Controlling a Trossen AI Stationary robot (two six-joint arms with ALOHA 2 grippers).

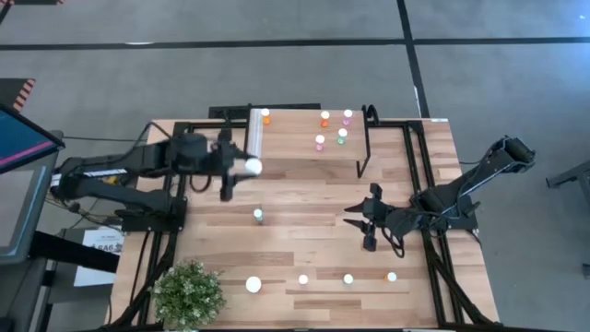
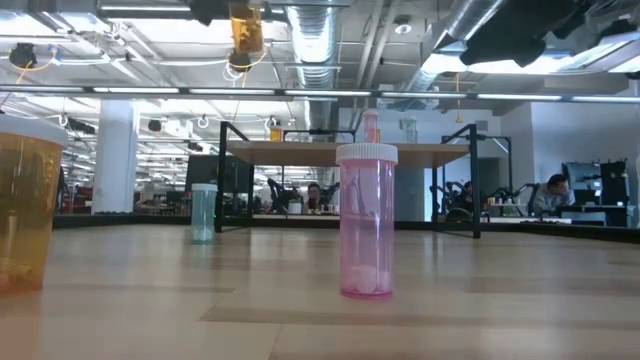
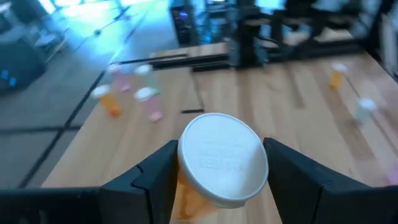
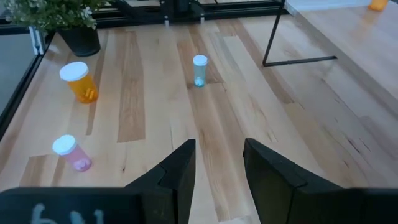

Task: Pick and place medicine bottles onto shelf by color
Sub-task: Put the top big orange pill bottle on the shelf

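Note:
The large orange bottle, now held high over the table, will be let go by my left gripper on the shelf point(image 1: 265, 137), just in front of the small orange bottle by the white strip.
My left gripper point(image 1: 238, 169) is shut on a large orange medicine bottle point(image 3: 193, 200) with a white cap point(image 1: 252, 166). It holds the bottle high over the table, by the shelf's point(image 1: 295, 157) left end. In the low view the bottle point(image 2: 246, 30) hangs at the picture's top. Several small bottles stand on the shelf: orange point(image 1: 265, 116), orange point(image 1: 324, 119), pink point(image 1: 348, 116), green point(image 1: 342, 136), pink point(image 1: 320, 143). My right gripper point(image 1: 367, 224) hovers open over the table's right half, with nothing between its fingers point(image 4: 180, 165). My left gripper pinches the large orange bottle between its two fingers point(image 3: 155, 174), on opposite sides just under the white cap point(image 3: 222, 158). The fingers come about level from the table's left side. The bottle is lifted clear and stands roughly upright, cap on top.
A green bottle point(image 1: 258, 215) stands mid-table. Along the near edge stand a large orange bottle point(image 4: 81, 81), a pink one point(image 2: 367, 220) and more small ones point(image 1: 348, 278), point(image 1: 391, 276). A potted plant point(image 1: 189, 293) sits at the near left corner. The shelf's black leg point(image 4: 298, 46) stands ahead of my right gripper.

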